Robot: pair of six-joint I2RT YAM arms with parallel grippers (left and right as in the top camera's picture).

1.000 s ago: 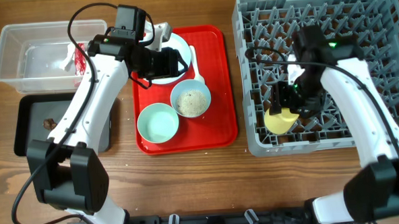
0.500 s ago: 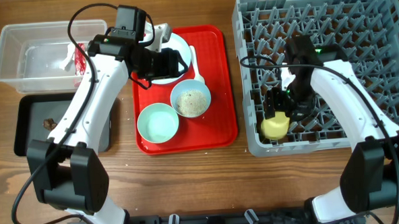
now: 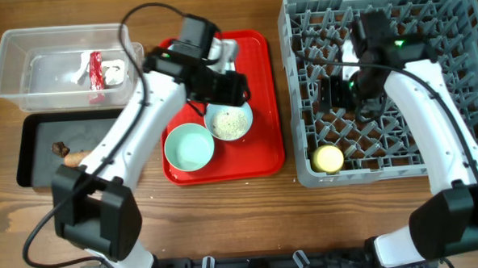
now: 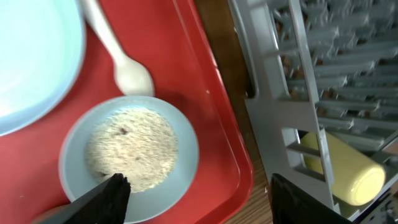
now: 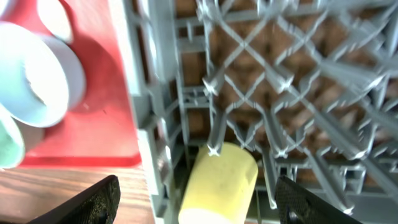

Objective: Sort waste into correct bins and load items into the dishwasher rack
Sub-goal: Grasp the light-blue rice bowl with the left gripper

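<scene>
The pale blue bowl of rice has a rim (image 3: 251, 120) (image 4: 197, 160) facing the dishwasher rack. My left gripper goes there next and closes on it.
The grey dishwasher rack (image 3: 299, 34) stands at the right. A small yellow cup (image 3: 329, 157) stands upside down in the rack's front left corner; it also shows in the right wrist view (image 5: 221, 177). My right gripper (image 3: 349, 97) is open and empty above the cup (image 5: 199, 202). My left gripper (image 3: 225, 94) is open over the red tray, just above the pale blue bowl of white rice grains (image 4: 130, 149). The white spoon (image 4: 118, 56) and the pale blue plate (image 4: 31, 56) lie beside the bowl. An empty teal bowl (image 3: 189, 146) sits at the tray's front.
The clear tub (image 3: 25, 46) at the far left holds the red wrapper (image 3: 96, 71) and crumpled white paper (image 3: 117, 72). The black tray (image 3: 29, 135) in front of it holds a dark lump (image 3: 60, 147) and a brown sausage piece (image 3: 74, 159). The red tray (image 3: 264, 149) nearly touches the rack.
My right gripper let go of the yellow cup in the rack's front corner and drew back up. My left arm swung right from the plate to above the rice bowl.
</scene>
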